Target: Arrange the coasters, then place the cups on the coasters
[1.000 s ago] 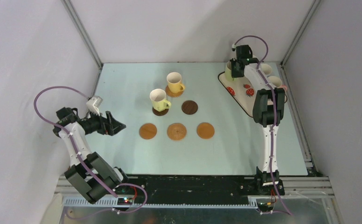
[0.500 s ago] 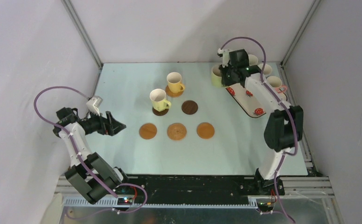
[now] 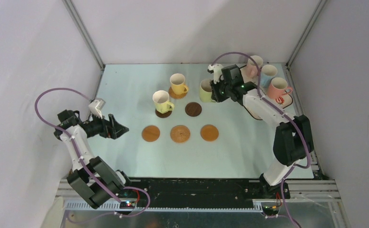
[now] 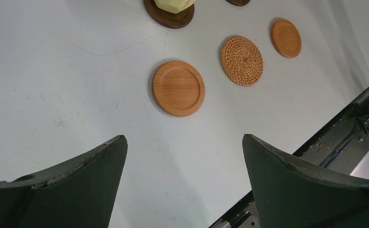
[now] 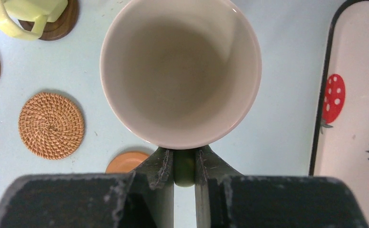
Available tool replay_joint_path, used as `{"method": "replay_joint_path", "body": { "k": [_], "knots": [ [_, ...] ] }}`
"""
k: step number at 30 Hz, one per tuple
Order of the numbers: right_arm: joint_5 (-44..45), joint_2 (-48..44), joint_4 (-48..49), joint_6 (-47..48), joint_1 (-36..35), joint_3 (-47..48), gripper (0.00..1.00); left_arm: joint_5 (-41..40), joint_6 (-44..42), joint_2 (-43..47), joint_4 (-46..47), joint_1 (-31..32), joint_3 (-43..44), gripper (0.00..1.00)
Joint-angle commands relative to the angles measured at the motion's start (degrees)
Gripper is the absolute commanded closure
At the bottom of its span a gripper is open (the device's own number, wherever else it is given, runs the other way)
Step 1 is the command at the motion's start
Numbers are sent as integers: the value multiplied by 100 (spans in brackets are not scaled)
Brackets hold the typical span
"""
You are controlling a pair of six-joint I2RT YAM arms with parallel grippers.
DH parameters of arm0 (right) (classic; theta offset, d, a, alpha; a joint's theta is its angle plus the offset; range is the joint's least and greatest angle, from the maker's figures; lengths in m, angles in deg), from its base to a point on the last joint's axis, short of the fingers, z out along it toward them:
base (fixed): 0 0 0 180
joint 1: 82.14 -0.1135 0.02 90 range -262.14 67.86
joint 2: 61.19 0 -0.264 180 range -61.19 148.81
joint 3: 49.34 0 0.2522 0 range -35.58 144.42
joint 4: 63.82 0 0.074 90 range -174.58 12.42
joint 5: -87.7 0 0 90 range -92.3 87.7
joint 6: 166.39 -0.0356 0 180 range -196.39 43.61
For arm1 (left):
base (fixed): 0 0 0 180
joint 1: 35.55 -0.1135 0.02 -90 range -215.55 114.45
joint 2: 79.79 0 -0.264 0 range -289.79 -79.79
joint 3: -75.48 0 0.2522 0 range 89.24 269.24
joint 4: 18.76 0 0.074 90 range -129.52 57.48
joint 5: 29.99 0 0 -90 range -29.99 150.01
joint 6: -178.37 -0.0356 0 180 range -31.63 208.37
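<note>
Next, my right gripper releases the pale green cup on the bare dark brown coaster (image 3: 193, 109).
My right gripper (image 3: 214, 91) (image 5: 184, 166) is shut on the handle of a pale green cup (image 3: 205, 90) (image 5: 180, 71), held right of the yellow cup (image 3: 178, 83) and just behind the bare dark brown coaster (image 3: 193, 109). The yellow cup stands on an orange coaster (image 3: 175, 94). Another pale green cup (image 3: 162, 100) sits on a dark brown coaster (image 3: 163, 114) (image 4: 168, 15). Three tan coasters lie bare in a row (image 3: 150, 133), (image 3: 180, 134), (image 3: 209, 133). Two pink cups (image 3: 255, 64), (image 3: 278, 88) and a blue cup (image 3: 268, 73) stand at the back right. My left gripper (image 3: 123, 129) (image 4: 182, 137) is open and holds nothing.
The strawberry tray (image 3: 287, 100) (image 5: 354, 118) lies at the back right under the pink and blue cups. White walls close in the table at the back and sides. A black rail (image 3: 197, 185) runs along the near edge.
My right arm has carried the pale green cup off the tray and leftward over the table, to beside the yellow cup. The left arm has not moved.
</note>
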Motion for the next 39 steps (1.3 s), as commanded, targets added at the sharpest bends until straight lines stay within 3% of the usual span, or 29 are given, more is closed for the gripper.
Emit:
{"method": "replay_joint_path", "body": {
  "k": [1,9,18,39],
  "knots": [
    [-193,-155,1244,-68,-185,-153,100,187,-194,150,-64,-51,69,2],
    [-82,178,1653,174,-536,-180,100,209,-267,71,-137,-49,103,2],
    [-189,850,965,162,-611,537,100,215,-299,25,-165,-50,112,2],
    [10,1184,933,259,-690,479,100,212,-320,53,-169,-44,103,2]
  ]
}}
